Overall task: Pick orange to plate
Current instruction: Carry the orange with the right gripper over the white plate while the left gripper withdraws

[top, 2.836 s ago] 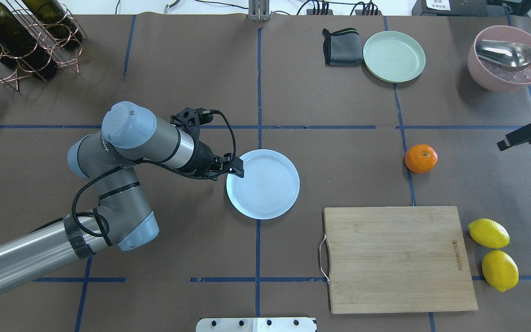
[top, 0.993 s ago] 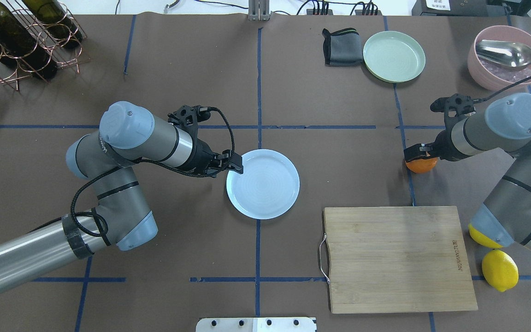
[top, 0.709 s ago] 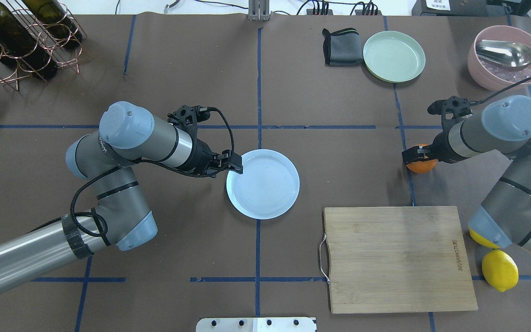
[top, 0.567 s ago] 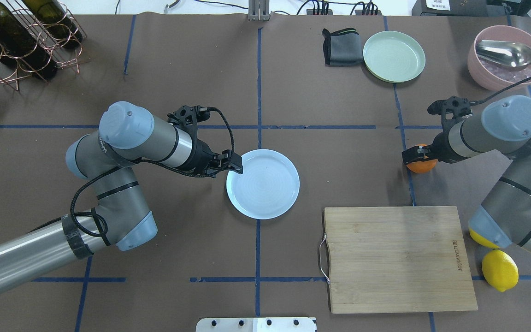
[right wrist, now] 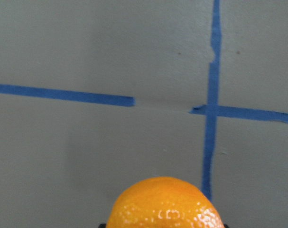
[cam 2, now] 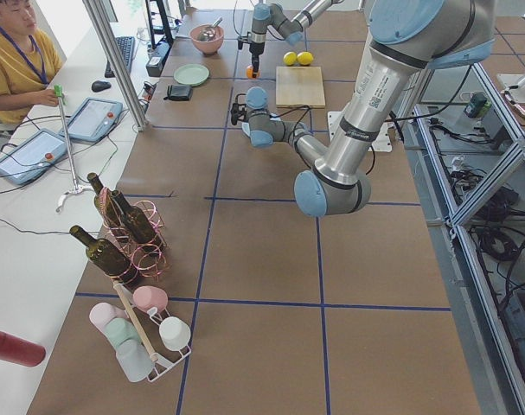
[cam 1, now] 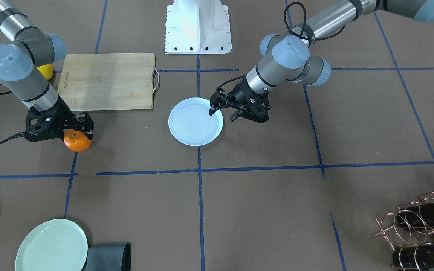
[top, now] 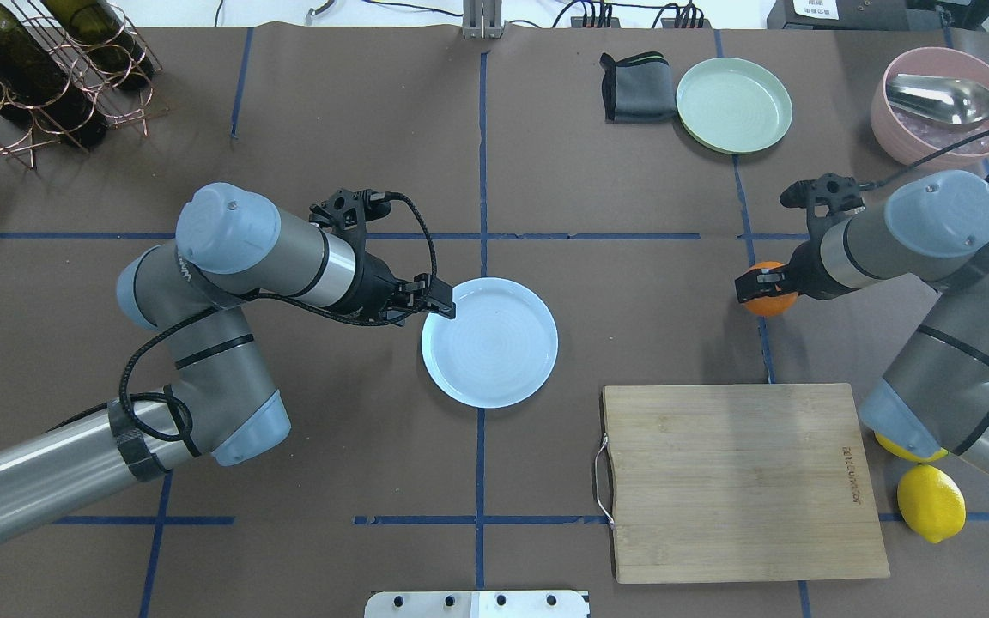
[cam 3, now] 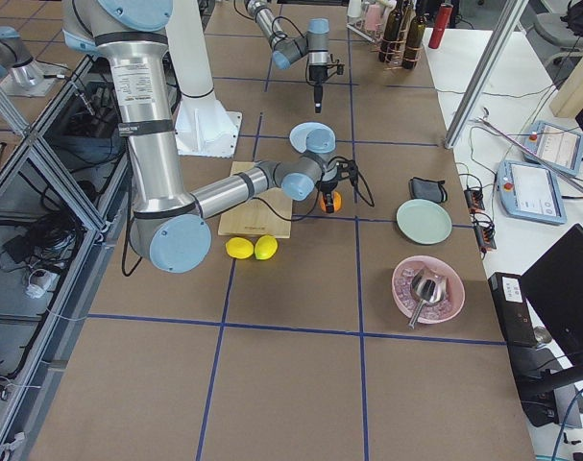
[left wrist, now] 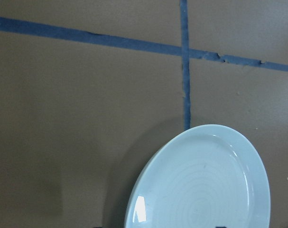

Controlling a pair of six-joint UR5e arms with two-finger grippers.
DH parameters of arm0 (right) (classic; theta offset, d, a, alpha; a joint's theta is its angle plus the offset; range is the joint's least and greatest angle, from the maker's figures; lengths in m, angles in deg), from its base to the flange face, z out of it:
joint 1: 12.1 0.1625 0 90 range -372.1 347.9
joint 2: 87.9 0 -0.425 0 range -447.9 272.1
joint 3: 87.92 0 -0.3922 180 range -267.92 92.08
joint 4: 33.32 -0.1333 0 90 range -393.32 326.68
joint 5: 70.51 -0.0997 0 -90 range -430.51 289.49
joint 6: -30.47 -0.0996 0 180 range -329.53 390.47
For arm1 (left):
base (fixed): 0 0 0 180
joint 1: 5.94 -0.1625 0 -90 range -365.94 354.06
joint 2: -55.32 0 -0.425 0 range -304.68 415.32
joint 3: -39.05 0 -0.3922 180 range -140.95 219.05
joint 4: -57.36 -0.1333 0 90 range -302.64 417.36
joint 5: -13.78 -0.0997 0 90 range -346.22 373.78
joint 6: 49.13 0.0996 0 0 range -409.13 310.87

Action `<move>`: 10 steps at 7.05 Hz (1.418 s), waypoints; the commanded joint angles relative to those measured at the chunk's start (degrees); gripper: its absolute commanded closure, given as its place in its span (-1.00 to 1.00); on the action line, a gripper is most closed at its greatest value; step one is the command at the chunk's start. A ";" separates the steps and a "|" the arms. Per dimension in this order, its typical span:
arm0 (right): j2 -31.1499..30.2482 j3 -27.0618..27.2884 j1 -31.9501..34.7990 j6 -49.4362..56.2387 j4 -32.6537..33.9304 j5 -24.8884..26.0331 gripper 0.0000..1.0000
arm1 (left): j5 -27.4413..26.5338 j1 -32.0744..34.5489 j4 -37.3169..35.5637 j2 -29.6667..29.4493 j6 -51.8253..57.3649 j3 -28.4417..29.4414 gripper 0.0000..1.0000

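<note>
The robot's right gripper should put the orange down near the middle of the pale blue-white plate (cam 1: 194,122). The orange is held just above the brown table.
The orange (top: 769,304) is held just above the brown table, with my right gripper (top: 765,283) shut on it from above. In the right wrist view the orange (right wrist: 165,204) fills the bottom centre between the fingers, and in the front view the same orange (cam 1: 77,142) hangs under the right gripper (cam 1: 75,131). The pale blue-white plate (top: 494,343) lies flat at the table's middle, well to the left of the orange. My left gripper (top: 439,309) stands open at the plate's left rim, one finger over the rim and one outside it. The plate (left wrist: 205,180) also shows in the left wrist view.
A bamboo cutting board (top: 743,481) lies between plate and right arm, with two lemons (top: 931,502) beyond it. At the back are a pale green plate (top: 733,105), a grey cloth (top: 636,86) and a pink bowl with a spoon (top: 945,107). A wine rack (top: 39,69) fills the back left corner.
My right arm came in from the right edge, shut on the orange, and has carried it a little to the left. The left arm shifted only slightly at the plate's rim.
</note>
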 commanded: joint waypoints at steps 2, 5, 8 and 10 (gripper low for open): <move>12.57 0.45 -8.96 -19.57 0.96 2.95 1.00 | 0.58 4.17 -0.06 10.89 0.27 -12.28 -0.67; 22.60 -3.22 -18.91 -25.41 7.81 13.15 1.00 | 0.40 4.98 0.02 13.90 0.54 -13.44 -0.67; 25.35 -5.96 -19.37 -26.13 8.08 15.61 1.00 | 0.05 4.98 0.02 13.81 0.27 -13.26 -0.68; 27.46 -10.09 -19.37 -25.52 8.08 17.12 1.00 | 0.05 4.89 0.02 13.73 0.19 -13.18 -0.69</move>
